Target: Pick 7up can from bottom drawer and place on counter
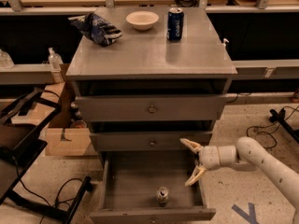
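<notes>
The gripper needs to next close on the body of the 7up can (pixel 162 195) down in the open bottom drawer.
The 7up can (pixel 162 196) stands upright inside the open bottom drawer (pixel 135 190), near its front middle. My gripper (pixel 192 163) is open, fingers spread wide. It hangs over the drawer's right side, above and to the right of the can, apart from it. The white arm reaches in from the right. The grey counter (pixel 149 55) tops the cabinet.
On the counter stand a dark blue can (pixel 175 24), a white bowl (pixel 142 19) and a blue chip bag (pixel 96 28). Two shallower drawers (pixel 152 108) are shut above. A cardboard box (pixel 65 139) and a black frame (pixel 23 157) sit at the left.
</notes>
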You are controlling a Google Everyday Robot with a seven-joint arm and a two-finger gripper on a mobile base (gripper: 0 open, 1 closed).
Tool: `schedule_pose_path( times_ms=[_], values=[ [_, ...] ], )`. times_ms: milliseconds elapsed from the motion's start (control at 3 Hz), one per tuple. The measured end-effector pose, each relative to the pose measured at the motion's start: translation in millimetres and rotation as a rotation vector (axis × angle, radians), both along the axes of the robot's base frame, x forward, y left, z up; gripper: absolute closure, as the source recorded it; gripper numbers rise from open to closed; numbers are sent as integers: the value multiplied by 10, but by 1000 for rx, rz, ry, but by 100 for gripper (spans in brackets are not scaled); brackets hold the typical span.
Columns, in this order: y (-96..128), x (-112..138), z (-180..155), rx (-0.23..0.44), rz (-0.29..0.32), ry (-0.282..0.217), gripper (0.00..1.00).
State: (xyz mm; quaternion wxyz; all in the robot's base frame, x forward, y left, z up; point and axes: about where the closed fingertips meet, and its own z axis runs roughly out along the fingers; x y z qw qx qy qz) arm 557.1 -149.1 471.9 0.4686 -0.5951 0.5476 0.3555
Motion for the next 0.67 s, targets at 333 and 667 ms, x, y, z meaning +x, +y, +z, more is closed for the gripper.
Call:
schedule_pose_path(
  times_ms=[333,667],
  values=[
    [37,30,-323,-14,-20,40,0],
    [53,59,-1046,-47,-32,96,0]
  ],
)
